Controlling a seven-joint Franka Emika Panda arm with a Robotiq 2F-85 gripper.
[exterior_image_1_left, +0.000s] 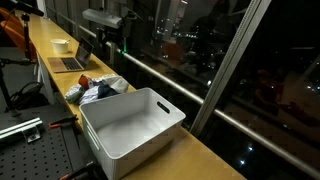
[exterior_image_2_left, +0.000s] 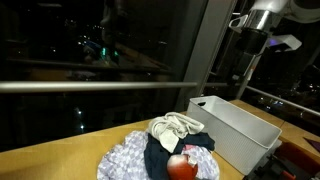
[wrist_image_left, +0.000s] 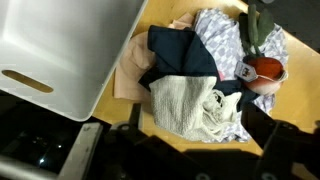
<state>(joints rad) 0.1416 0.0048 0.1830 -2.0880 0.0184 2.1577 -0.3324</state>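
Observation:
The robot's gripper needs to next move to the red-orange item's red end (exterior_image_1_left: 84, 81) (wrist_image_left: 268, 69) beside its white tag, away from its green part, and close there.
A pile of clothes (exterior_image_1_left: 100, 90) lies on the wooden counter (exterior_image_1_left: 200, 150) beside a white plastic bin (exterior_image_1_left: 130, 125). In the wrist view the pile shows a cream knit cloth (wrist_image_left: 185, 100), a dark navy garment (wrist_image_left: 180, 55), a checkered piece (wrist_image_left: 225, 35) and a red-orange item (wrist_image_left: 265, 68). My gripper (wrist_image_left: 198, 128) hangs well above the pile, open, with nothing between its dark fingers (wrist_image_left: 262, 128). It also appears in both exterior views, high over the counter (exterior_image_1_left: 108, 35) (exterior_image_2_left: 252, 45). The bin (wrist_image_left: 60, 40) looks empty.
A laptop (exterior_image_1_left: 72, 62) and a small white bowl (exterior_image_1_left: 61, 45) sit farther along the counter. A large dark window with a metal rail (exterior_image_2_left: 100, 85) runs along the counter's far side. A metal breadboard table (exterior_image_1_left: 30, 150) stands next to the bin.

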